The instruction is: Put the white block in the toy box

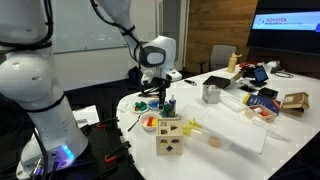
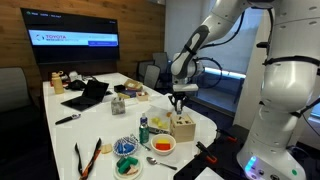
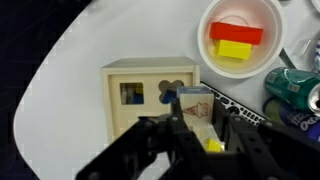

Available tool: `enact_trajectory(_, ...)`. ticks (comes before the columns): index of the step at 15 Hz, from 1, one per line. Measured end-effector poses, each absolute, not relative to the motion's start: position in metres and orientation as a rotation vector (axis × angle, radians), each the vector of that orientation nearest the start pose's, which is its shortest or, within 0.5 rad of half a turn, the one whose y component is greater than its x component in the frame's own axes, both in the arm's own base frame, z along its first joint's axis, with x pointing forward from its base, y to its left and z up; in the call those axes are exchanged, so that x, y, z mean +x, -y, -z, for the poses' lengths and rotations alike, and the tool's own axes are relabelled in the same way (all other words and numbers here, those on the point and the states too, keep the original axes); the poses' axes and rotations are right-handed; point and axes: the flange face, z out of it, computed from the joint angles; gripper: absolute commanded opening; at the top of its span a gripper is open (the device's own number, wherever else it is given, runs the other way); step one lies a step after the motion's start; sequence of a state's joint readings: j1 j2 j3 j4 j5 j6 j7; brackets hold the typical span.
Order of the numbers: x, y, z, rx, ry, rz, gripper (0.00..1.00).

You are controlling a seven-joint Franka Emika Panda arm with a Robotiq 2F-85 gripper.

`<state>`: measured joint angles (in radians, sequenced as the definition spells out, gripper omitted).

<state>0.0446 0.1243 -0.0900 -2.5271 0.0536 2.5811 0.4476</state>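
Next, my gripper lets go of the white block at the rectangular hole in the toy box's top (image 1: 165,132) (image 3: 132,93).
The toy box (image 3: 150,95) is a small light-wood cube with shaped holes, a blue piece showing through one of them. It stands near the table's edge in both exterior views (image 1: 170,137) (image 2: 183,127). My gripper (image 3: 196,125) is shut on the white block (image 3: 196,103), which has an ice-cream cone picture on its face. I hold it just above the box's right side. In the exterior views the gripper (image 1: 161,96) (image 2: 180,100) hangs straight down over the box. A small yellow piece (image 3: 211,144) shows between the fingers below the block.
A white bowl (image 3: 240,35) with a red and a yellow block sits beyond the box, with a green can (image 3: 295,85) beside it. A large flat whitish container (image 1: 235,128) lies close by. A laptop (image 2: 88,95) and clutter fill the far table. The table edge curves near the box.
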Motion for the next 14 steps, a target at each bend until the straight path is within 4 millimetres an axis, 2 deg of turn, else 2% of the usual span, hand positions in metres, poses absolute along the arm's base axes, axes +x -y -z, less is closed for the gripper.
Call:
enact_trajectory(3, 0.437, 0.056, -0.214, -3.030, -0.806, -0.152, 0.08)
enact_trajectory(6, 0.423, 0.079, -0.205, -3.024, -0.829, -0.142, 0.08)
enact_trajectory(9, 0.419, 0.090, -0.197, -3.019, -0.869, -0.084, 0.08)
enact_trajectory(14, 0.417, 0.096, -0.177, -3.026, -0.889, -0.064, 0.08)
